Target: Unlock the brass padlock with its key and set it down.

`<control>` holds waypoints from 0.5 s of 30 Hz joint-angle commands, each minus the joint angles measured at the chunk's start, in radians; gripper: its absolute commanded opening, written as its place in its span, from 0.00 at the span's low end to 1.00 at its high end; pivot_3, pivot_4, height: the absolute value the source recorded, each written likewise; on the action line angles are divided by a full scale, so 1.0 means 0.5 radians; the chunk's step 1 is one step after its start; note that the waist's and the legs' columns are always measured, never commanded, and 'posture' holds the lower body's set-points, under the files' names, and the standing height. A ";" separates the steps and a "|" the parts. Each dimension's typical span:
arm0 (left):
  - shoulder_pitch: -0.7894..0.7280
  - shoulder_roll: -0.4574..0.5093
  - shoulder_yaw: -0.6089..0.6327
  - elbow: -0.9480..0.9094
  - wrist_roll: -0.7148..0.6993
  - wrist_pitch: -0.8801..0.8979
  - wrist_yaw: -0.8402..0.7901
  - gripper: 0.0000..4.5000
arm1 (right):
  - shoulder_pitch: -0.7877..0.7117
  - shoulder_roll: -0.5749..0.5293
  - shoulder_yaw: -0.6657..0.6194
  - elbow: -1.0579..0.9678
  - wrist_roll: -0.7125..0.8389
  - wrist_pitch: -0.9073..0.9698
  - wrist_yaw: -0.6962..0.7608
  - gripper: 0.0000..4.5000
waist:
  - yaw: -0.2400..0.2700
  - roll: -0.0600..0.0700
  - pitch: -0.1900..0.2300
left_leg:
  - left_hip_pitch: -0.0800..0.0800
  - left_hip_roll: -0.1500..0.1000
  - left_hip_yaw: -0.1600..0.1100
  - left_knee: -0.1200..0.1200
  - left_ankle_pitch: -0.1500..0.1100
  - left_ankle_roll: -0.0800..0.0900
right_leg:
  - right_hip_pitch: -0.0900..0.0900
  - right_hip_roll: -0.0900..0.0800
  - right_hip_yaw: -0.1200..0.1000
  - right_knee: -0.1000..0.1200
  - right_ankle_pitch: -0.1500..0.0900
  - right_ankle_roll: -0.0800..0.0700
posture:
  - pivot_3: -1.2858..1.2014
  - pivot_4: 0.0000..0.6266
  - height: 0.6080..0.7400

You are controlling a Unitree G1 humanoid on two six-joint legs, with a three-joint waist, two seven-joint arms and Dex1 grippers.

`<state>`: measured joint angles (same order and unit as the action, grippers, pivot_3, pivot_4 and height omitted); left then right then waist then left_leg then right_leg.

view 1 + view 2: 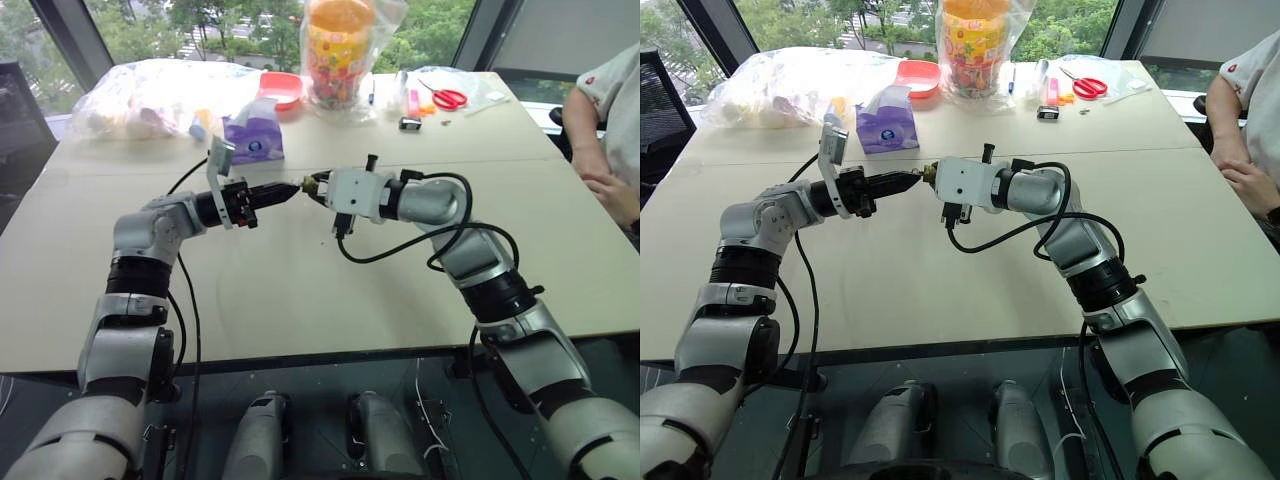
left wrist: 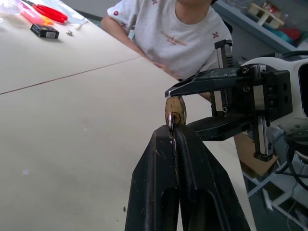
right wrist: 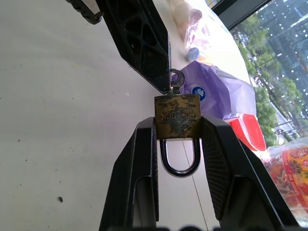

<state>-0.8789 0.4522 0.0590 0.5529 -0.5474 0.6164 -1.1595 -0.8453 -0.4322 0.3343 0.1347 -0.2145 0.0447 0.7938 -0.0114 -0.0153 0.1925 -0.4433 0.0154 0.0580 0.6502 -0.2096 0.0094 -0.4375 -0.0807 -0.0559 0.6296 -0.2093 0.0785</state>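
The shackle points back into my right gripper, so next my left gripper leaves the key and grabs the brass padlock's body (image 3: pixel 178 116) to free my right gripper.
The brass padlock (image 3: pixel 177 118) is held above the table between both arms, shackle pointing back toward the right wrist. My right gripper (image 3: pixel 178 126) is shut on it, one finger on each side of the body. The key (image 3: pixel 176 79) sticks out of the padlock's bottom face, and my left gripper (image 2: pixel 172 131) is shut on its head. In the head views the left gripper (image 1: pixel 292 190) and right gripper (image 1: pixel 317 186) meet tip to tip at the padlock (image 1: pixel 308 184). The left wrist view shows the padlock's narrow bottom face (image 2: pixel 175 109) just past my fingertips.
On the beige table (image 1: pixel 300 290) behind the grippers stand a purple tissue pack (image 1: pixel 253 140), a red bowl (image 1: pixel 281 88), a bagged colourful container (image 1: pixel 338 45), red scissors (image 1: pixel 448 97) and a small black box (image 1: pixel 409 123). A person (image 1: pixel 610 120) sits at the right edge.
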 commanded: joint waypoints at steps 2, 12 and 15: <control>-0.039 0.007 -0.136 -0.028 0.309 -0.478 0.041 0.01 | -0.027 0.007 -0.010 -0.116 0.031 -0.050 0.039 0.15 | 0.002 0.000 0.000 | 0.000 0.000 0.000 0.000 0.000 0.000 | 0.000 0.000 0.000 0.000 0.000 0.000 | 0.52 0.24 1.00; -0.084 -0.014 -0.265 0.042 0.556 -0.962 -0.077 0.01 | -0.021 0.032 -0.006 -0.098 0.012 -0.059 0.058 0.15 | -0.002 0.000 0.000 | 0.000 0.000 0.002 -0.001 0.000 0.000 | -0.001 0.000 0.000 0.000 0.000 0.000 | 0.52 0.24 1.00; -0.054 0.052 -0.238 -0.064 0.396 -0.528 -0.225 0.01 | -0.018 0.033 -0.011 -0.100 0.006 -0.053 0.053 0.15 | -0.001 0.000 0.000 | 0.000 0.000 0.002 0.000 0.000 0.000 | -0.001 0.000 0.000 0.000 0.000 0.000 | 0.52 0.24 1.00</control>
<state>-0.8863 0.4539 -0.0868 0.5790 -0.2895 0.2492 -1.2215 -0.8418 -0.4151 0.3442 0.1279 -0.2212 0.0302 0.8251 -0.0117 -0.0153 0.1925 -0.4436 0.0156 0.0588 0.6502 -0.2096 0.0095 -0.4379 -0.0805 -0.0559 0.6296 -0.2093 0.0785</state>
